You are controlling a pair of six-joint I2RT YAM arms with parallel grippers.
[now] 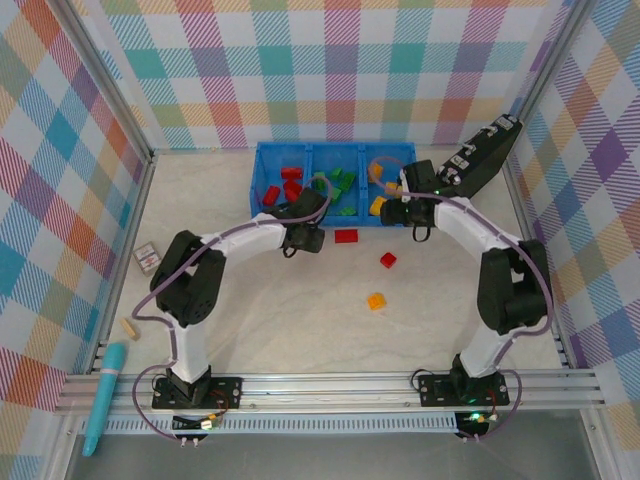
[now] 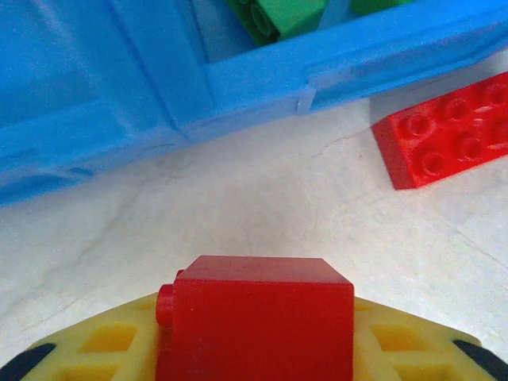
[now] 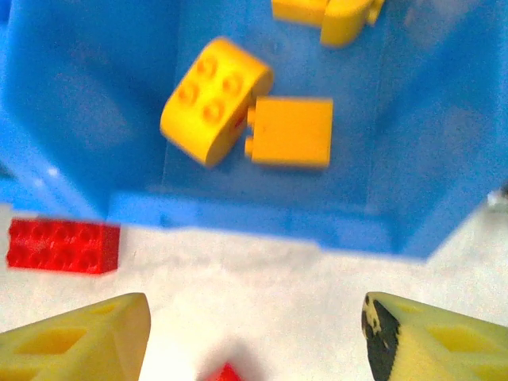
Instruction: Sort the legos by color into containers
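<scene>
Next, my left gripper lets go of the red lego near the front side inside the red legos' section [image 1: 289, 210], next to the green legos' divider.
My left gripper [image 1: 305, 240] is shut on a red lego [image 2: 254, 317], just in front of the blue tray's front wall [image 2: 238, 87]. A flat red lego [image 2: 448, 139] lies to its right on the table [image 1: 346, 236]. The containers [image 1: 266, 160] hold red legos on the left, green ones [image 1: 342, 182] in the middle and yellow ones [image 1: 380, 175] on the right. My right gripper [image 3: 254, 341] stands open and empty before the right compartment, where yellow legos [image 3: 214, 99] lie. A small red lego [image 1: 388, 260] and an orange one [image 1: 376, 300] sit loose on the table.
A black case [image 1: 480, 155] leans at the back right beside the tray. A small grey card [image 1: 147, 257] and a beige piece [image 1: 131, 328] lie at the left. A teal stick [image 1: 105, 395] rests by the front rail. Checked walls enclose the table.
</scene>
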